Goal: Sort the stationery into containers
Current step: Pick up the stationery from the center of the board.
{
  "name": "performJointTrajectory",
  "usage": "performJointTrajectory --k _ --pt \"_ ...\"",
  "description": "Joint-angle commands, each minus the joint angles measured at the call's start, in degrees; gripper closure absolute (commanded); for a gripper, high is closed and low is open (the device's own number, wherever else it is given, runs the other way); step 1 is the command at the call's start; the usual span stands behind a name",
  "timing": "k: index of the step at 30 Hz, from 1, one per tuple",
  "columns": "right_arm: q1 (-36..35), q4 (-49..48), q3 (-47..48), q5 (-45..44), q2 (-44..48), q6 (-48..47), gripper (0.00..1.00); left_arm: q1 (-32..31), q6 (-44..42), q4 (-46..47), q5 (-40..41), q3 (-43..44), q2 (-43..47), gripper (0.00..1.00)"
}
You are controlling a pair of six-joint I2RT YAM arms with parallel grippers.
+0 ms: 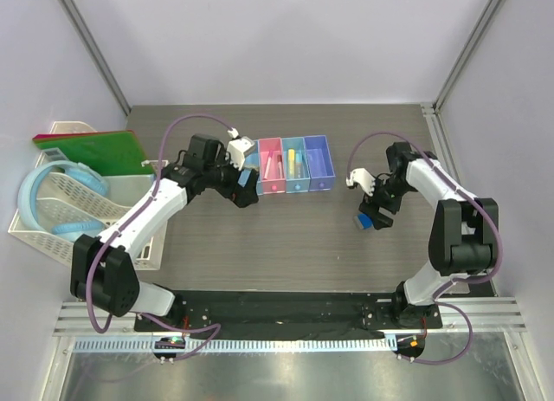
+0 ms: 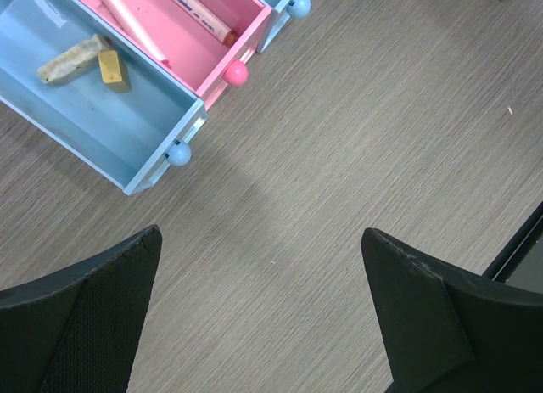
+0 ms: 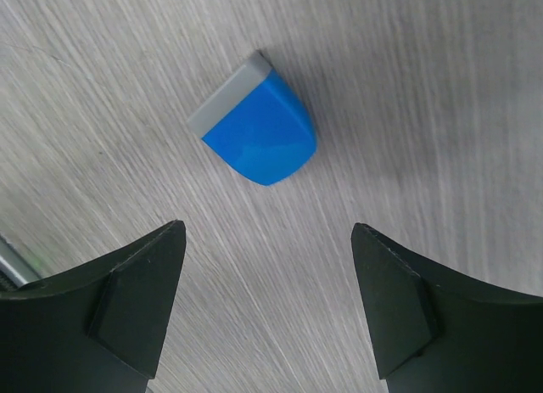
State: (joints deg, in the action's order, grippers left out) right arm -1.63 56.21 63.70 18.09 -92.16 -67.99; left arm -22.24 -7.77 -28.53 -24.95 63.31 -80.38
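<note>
My right gripper needs to close on the blue part [image 1: 365, 220] [image 3: 260, 131] of the blue block, and its fingers will lie across the sides next to the block's grey end.
The containers [image 1: 318, 163] stand in a joined row at the table's back centre. In the left wrist view the end light blue bin [image 2: 144, 130] holds two tan pieces [image 2: 72, 59], and the pink bin [image 2: 242, 36] holds two white pens [image 2: 204, 11]. A yellow stick [image 1: 295, 164] lies in the third bin. My left gripper [image 2: 261, 233] hovers open over bare table just in front of the light blue bin. A blue block [image 3: 259, 130] with a grey end lies on the table at the right. My right gripper [image 3: 267, 227] hangs open above it, nothing between the fingers.
A white lattice basket [image 1: 86, 206] at the far left holds a big blue hoop [image 1: 35, 193], with a green board [image 1: 91, 147] behind it. A black strip [image 1: 286, 306] runs along the near edge by the arm bases.
</note>
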Motion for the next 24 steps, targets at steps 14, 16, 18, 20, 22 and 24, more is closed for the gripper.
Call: performJointTrajectory --k 14,16,18,20,22,24 --pt "0.05 -5.75 -5.96 3.97 -1.79 -3.82 0.17 0.27 -1.11 -1.17 0.08 -1.08 1.37 0.00" --pt "-0.39 -6.11 -6.48 4.24 -2.76 -3.91 0.18 0.27 -1.11 -1.43 0.25 -1.00 1.37 0.00" --pt "-0.66 -6.11 -6.75 4.50 -3.29 -3.65 0.20 0.18 -1.11 -1.61 0.43 -0.73 1.28 0.00" --pt "-1.53 -6.11 -7.89 4.85 -3.03 -3.64 0.21 0.27 -1.11 -2.14 0.51 -0.29 1.28 0.00" --pt "-3.02 -6.02 -9.20 4.94 -1.98 -3.64 0.21 0.27 -1.28 -2.66 0.60 0.15 1.19 0.00" --pt "-4.25 -6.11 -9.91 5.46 -0.66 -3.03 0.21 0.27 -1.46 -2.67 1.22 0.32 1.36 0.00"
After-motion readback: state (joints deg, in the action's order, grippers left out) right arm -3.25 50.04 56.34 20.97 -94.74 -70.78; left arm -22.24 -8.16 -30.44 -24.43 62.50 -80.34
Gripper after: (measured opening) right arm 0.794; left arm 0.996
